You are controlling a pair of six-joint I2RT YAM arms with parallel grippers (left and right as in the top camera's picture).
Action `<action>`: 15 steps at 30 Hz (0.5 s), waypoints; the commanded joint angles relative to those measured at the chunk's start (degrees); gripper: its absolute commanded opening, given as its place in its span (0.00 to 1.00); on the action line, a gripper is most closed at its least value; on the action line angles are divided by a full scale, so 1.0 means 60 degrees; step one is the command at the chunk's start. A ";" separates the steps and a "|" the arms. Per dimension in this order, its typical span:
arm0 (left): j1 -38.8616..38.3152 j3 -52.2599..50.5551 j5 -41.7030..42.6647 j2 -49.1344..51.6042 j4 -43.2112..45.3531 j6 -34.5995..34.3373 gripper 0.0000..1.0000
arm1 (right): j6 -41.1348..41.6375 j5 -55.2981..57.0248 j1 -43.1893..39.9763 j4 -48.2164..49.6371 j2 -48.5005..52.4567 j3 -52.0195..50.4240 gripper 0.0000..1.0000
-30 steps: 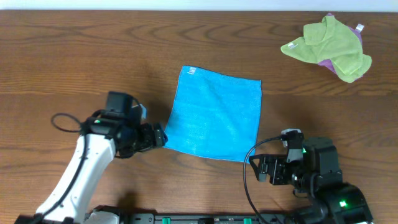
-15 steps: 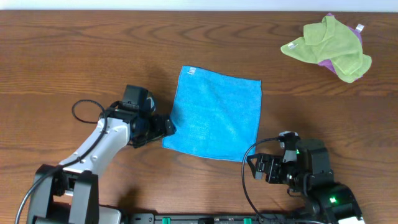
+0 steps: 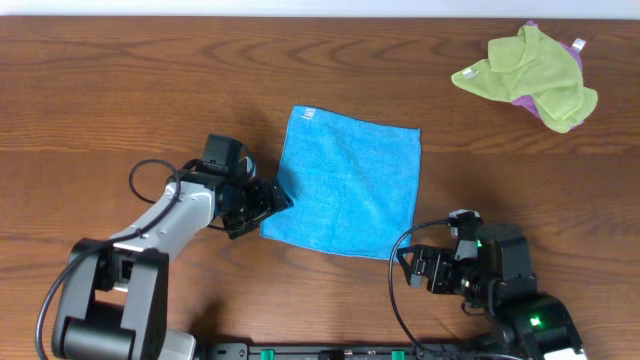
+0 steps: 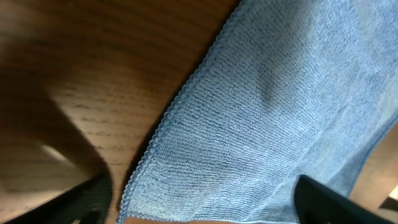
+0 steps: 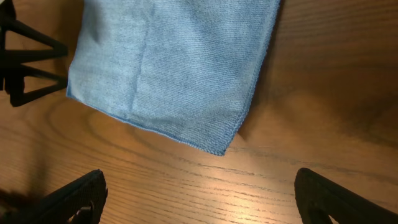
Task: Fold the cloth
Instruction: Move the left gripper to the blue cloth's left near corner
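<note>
The near corner (image 3: 406, 250) (image 5: 222, 148) of the sky-blue cloth, at the end of its near edge away from my left gripper, will be gripped by my right gripper.
The sky-blue cloth (image 3: 348, 183) lies flat in the middle of the table, its white tag (image 3: 308, 113) at the far left corner. My left gripper (image 3: 277, 204) is open at the cloth's near left corner. In the left wrist view the cloth (image 4: 267, 118) fills the space between the spread jaws, one finger on bare wood and the other over the fabric. My right gripper (image 3: 404, 267) is open just short of the near right corner. In the right wrist view the cloth (image 5: 168, 68) ends ahead of the jaws, with only wood between them.
A crumpled yellow-green cloth (image 3: 525, 70) lies on a purple cloth (image 3: 523, 100) at the far right of the wooden table (image 3: 120, 90). The left arm's fingertips (image 5: 28, 62) show at the top left of the right wrist view.
My left arm has swung right and away from the front edge until its jaws straddle the cloth's near left corner. The right arm has shifted only slightly. The cloth has not moved.
</note>
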 commanded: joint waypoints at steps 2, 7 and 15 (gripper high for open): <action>-0.0033 0.0102 0.0441 0.0426 0.0168 -0.0135 0.82 | 0.0142 0.0062 -0.0044 0.0018 -0.0051 -0.0029 0.96; -0.0040 0.0102 0.0601 0.0499 0.0361 -0.0131 0.74 | 0.0142 0.0062 -0.0044 0.0018 -0.0051 -0.0029 0.96; -0.0168 0.0084 0.0557 0.0535 0.0361 0.0040 0.49 | 0.0146 0.0062 -0.0044 0.0018 -0.0051 -0.0029 0.96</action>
